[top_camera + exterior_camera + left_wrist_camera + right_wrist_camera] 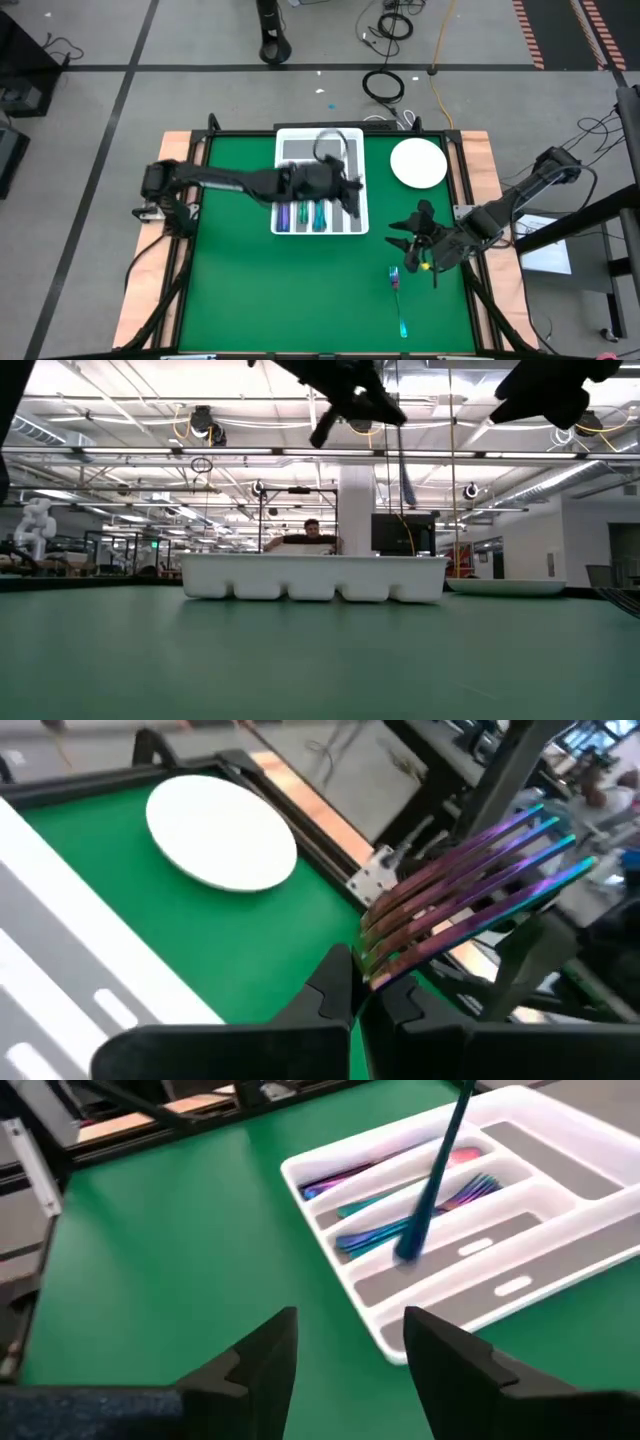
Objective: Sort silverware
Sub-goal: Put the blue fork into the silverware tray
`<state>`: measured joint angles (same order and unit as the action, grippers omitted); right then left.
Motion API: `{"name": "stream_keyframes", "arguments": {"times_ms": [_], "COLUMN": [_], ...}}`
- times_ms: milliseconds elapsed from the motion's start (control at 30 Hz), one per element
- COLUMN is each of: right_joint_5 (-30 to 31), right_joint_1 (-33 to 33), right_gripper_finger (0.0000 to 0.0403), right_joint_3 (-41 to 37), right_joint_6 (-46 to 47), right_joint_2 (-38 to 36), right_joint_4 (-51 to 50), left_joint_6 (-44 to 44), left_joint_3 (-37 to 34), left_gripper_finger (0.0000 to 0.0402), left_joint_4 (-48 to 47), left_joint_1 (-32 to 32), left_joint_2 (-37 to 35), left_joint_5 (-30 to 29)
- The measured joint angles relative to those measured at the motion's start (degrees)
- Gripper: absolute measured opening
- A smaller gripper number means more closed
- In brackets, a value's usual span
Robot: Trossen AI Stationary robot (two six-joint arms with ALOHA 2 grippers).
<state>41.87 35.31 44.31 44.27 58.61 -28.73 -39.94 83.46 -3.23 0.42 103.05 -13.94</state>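
Note:
The fork will leave my left gripper in the white tray (325, 188), beside the blue silverware.
My left gripper (347, 187) (366, 982) hovers over the white compartmented tray (300, 150) and is shut on a single fork (470, 890). The fork also shows as a slim blue shaft (435, 1175) above the tray, and in the low view it hangs (404, 475) below the fingers. More iridescent silverware lies in the tray's compartments (303, 215) (400, 1195). One piece lies flat on the green mat (395, 277) (402, 326). My right gripper (410, 240) (348, 1342) is open, raised above the mat right of the tray, and holds nothing. My left gripper pinches one iridescent fork near the base of its tines (385, 955) between its two fingers. The fork's tines point away from the fingertips (335, 985). It is lifted clear of the tray and hangs below the gripper.
A round white plate (418, 162) (220, 830) sits on the mat right of the tray, near the far right corner. The tray's right-hand compartments show grey liners (480, 1240). A black frame (462, 180) borders the mat. Open green mat (270, 290) lies near the front.

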Motion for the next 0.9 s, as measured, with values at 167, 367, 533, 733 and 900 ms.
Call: {"name": "stream_keyframes", "arguments": {"times_ms": [167, 367, 533, 733, 900], "right_joint_5": [0.0, -0.2, -0.2, -0.2, 0.2], "right_joint_1": [1.8, 3.1, 3.2, 3.2, 3.0], "right_gripper_finger": [0.0172, 0.0170, 0.0170, 0.0169, 0.0169], "right_joint_3": [0.0, -0.1, -0.1, -0.1, -0.1], "right_joint_6": [0.9, 1.8, 1.9, 0.3, -0.6], "right_joint_2": [-1.5, -1.6, -1.6, -1.6, -1.6], "right_joint_4": [-1.7, -2.6, -3.1, -3.8, -4.9], "left_joint_6": [-3.3, -9.2, -10.7, -14.1, -18.3], "left_joint_3": [0.1, 0.0, 0.0, -0.1, -0.3], "left_gripper_finger": [0.0001, 0.0001, 0.0000, 0.0000, 0.0000], "left_joint_4": [-7.6, -15.4, -25.6, -30.7, -30.1], "left_joint_1": [7.3, 16.9, 22.7, 25.0, 23.6], "left_joint_2": [-4.7, -5.6, -5.1, -1.3, 5.4], "left_joint_5": [14.2, 33.5, 39.9, 40.7, 48.2]}}
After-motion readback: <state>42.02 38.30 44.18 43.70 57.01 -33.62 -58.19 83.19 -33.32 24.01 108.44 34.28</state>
